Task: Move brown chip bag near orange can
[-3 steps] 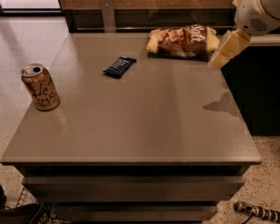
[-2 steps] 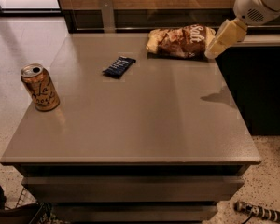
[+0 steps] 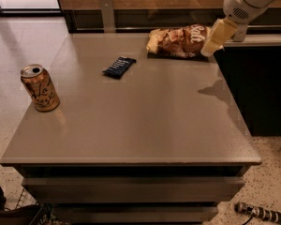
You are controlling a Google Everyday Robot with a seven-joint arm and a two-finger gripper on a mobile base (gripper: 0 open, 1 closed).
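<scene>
I will grip the middle of the brown chip bag (image 3: 180, 43), midway between its ends.
The brown chip bag (image 3: 178, 41) lies at the far right of the grey table (image 3: 131, 116), dark brown in the middle with pale yellow ends and white lettering. The orange can (image 3: 40, 88) stands upright near the table's left edge, far from the bag. My gripper (image 3: 214, 37) hangs from the white arm at the top right. Its pale yellow tip sits right at the bag's right end, well above the table. I cannot tell whether it touches the bag.
A small flat dark-blue wrapped bar (image 3: 119, 66) lies between bag and can, nearer the back. A dark counter (image 3: 257, 78) stands right of the table. A wooden wall runs behind. A small tool (image 3: 260, 213) lies on the floor at bottom right.
My gripper has moved left and toward the back, from right of the bag to its right end. The bag, can and bar have not moved.
</scene>
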